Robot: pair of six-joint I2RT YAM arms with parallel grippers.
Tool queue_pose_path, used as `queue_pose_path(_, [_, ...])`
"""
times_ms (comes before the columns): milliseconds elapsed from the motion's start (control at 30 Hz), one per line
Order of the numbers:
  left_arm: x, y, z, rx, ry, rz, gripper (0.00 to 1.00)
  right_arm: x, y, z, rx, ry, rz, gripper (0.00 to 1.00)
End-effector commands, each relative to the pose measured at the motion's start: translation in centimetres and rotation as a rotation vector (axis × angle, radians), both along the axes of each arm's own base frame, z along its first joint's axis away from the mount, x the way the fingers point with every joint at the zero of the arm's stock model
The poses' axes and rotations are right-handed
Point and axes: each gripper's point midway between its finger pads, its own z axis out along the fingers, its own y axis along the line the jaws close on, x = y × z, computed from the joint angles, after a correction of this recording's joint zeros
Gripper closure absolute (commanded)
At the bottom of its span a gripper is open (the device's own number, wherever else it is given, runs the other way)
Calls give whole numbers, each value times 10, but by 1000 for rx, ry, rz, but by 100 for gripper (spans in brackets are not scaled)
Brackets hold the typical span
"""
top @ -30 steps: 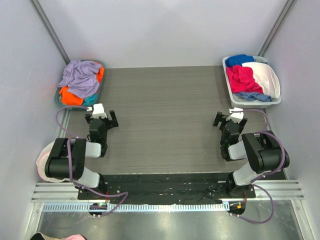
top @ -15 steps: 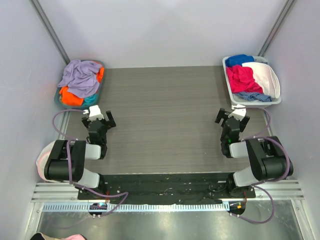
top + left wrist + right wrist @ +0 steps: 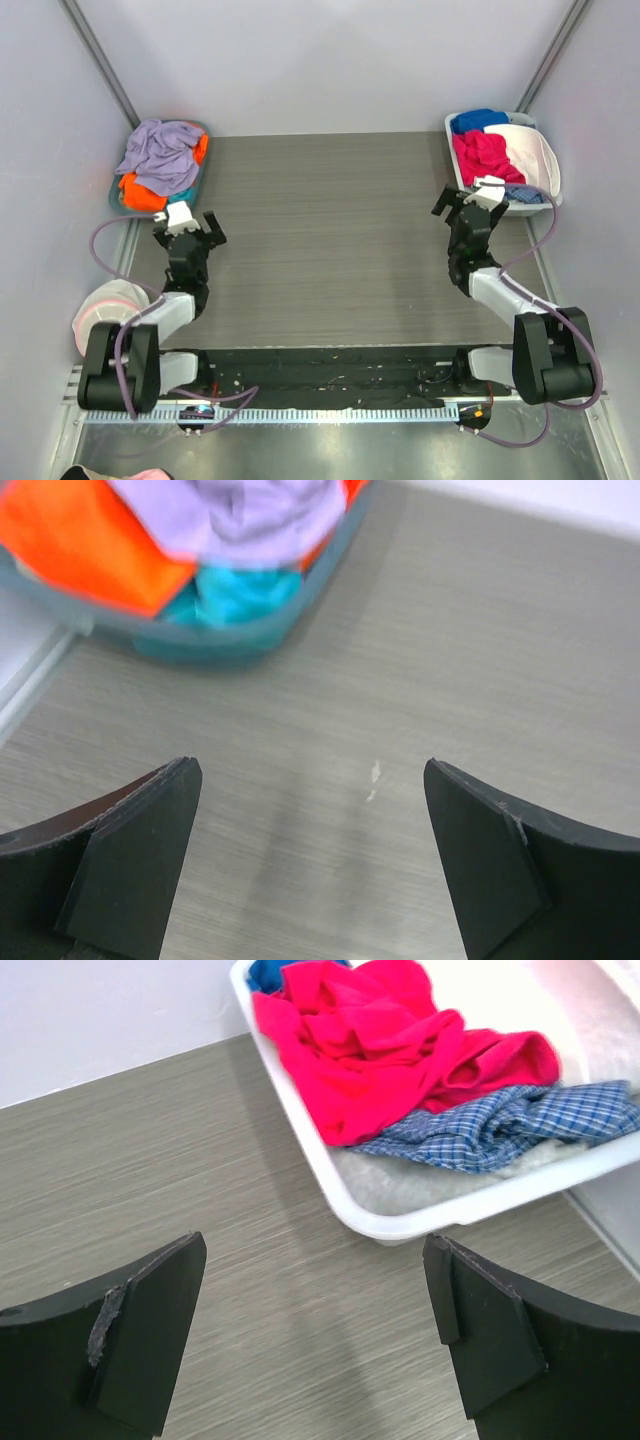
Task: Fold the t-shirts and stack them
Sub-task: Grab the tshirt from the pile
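Next, I close my left gripper on the near part of the lavender t-shirt (image 3: 170, 180) (image 3: 238, 532), behind the teal t-shirt in the teal bin.
The t-shirts lie crumpled in a teal bin (image 3: 116, 200) at the back left: a lavender one (image 3: 160, 150) on top, an orange one (image 3: 140, 192) and a teal one (image 3: 181, 201) under it. The left wrist view shows the lavender (image 3: 250, 510), orange (image 3: 90, 540) and teal (image 3: 235, 592) cloth just beyond the fingers. My left gripper (image 3: 184, 224) hangs open over bare table just in front of that bin, and in its own view the left gripper (image 3: 310, 780) holds nothing. My right gripper (image 3: 471, 200) is open and empty beside the white bin; the right gripper (image 3: 315, 1255) is over bare table.
A white bin (image 3: 458, 170) at the back right holds red cloth (image 3: 380, 1050), a blue plaid piece (image 3: 500, 1125) and white fabric. A round white pouch with a pink rim (image 3: 100, 305) sits by the left arm's base. Grey walls close in both sides.
Both arms have reached forward. The left gripper moved back and left toward the teal bin; the right gripper moved back and right up to the white bin. Both stayed open.
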Motion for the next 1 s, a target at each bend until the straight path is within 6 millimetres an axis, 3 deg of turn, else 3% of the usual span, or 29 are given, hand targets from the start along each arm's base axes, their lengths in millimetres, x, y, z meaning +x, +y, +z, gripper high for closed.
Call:
queue_pose_path(0, [3,0,48,-111,-29,50,0,15,19,15,83,42,69,0])
queue_pose_path(33, [4,-2,55,-125,-11,50,0,15,26,8,92,95,104,1])
queue_pose_path(67, [5,-4,61,-152,-10,48,0,21,31,18,100,91,125,0])
queue_pose_path(133, [9,-9,80,-156,14,24,0,22,39,8,104,168,160,0])
queue_pose_path(200, [11,-11,95,-175,13,28,0,27,44,18,105,173,180,1])
queue_pose_path(267, [15,-16,116,-197,11,8,1,25,48,21,111,181,194,0])
queue_pose_path(300, [21,-18,139,-208,-20,-4,0,24,50,23,134,173,192,0])
queue_pose_path(367, [27,-18,130,-200,73,8,0,19,50,29,161,171,183,0])
queue_pose_path(400, [37,-18,156,-188,54,3,0,18,54,32,188,167,189,0])
queue_pose_path(467, [43,-4,139,-124,182,71,0,13,63,39,212,183,222,0])
queue_pose_path(500, [51,0,164,-126,156,83,0,12,65,42,213,194,220,0])
queue_pose_path(567, [59,10,150,-119,256,79,0,1,84,42,209,268,258,0])
queue_pose_path(600, [66,17,166,-131,232,78,0,-3,86,42,194,281,244,0])
queue_pose_path(667, [71,29,169,-120,247,97,0,-16,108,46,170,309,294,0])
queue_pose_path(733, [80,40,178,-100,242,125,0,-28,117,46,150,337,300,0])
queue_pose_path(900, [93,62,179,-96,255,178,0,-63,152,58,191,325,410,0])
queue_pose_path(967, [101,66,170,-100,260,184,0,-74,154,57,186,335,419,0])
